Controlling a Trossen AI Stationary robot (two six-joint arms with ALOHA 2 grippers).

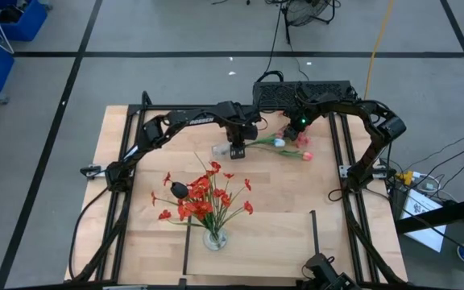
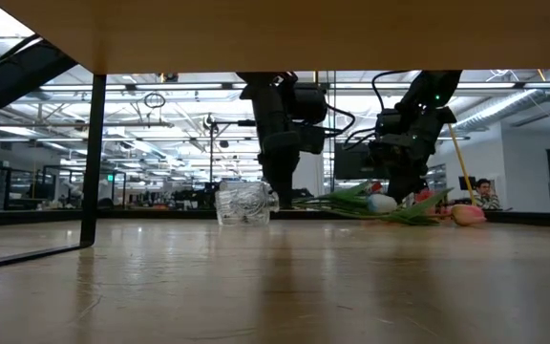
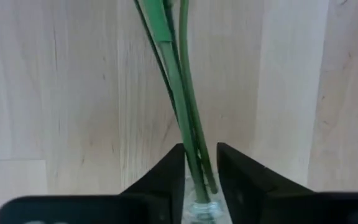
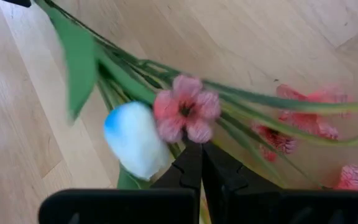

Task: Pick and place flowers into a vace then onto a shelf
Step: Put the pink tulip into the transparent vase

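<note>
My left gripper pinches stalks near the unheld vase's opening, so it should open and grip the vase [image 2: 272, 201] by its neck.
A bunch of flowers [image 1: 284, 145] lies on the table: green stalks, a white tulip bud [image 4: 135, 140], pink blossoms [image 4: 186, 112] and a pink-red bud [image 1: 306, 155]. The stalk ends reach the mouth of a clear glass vase [image 2: 243, 203] that lies on its side. My left gripper [image 3: 201, 180] stands over those stalks beside the vase mouth. My right gripper [image 4: 201, 158] is nearly shut among the blossoms. A second vase [image 1: 214, 239] with red sprays [image 1: 204, 197] stands upright on the shelf [image 1: 256, 242]. My left gripper pinches the bundle of green stalks [image 3: 194, 155] near their lower ends, just off the vase mouth, from above and across the stalks. The stalks lie along the table. My right gripper comes from above into the blossom end. A thin green stalk [image 4: 201, 211] seems pinched between its fingers, but the blossoms hide most of it.
Black frame rails [image 1: 131, 145] run along both table sides, with a black box [image 1: 300, 93] at the far edge. The shelf's thin upright rails [image 1: 312, 234] stand near the table's near edge. Bare wood lies between the flowers and the shelf.
</note>
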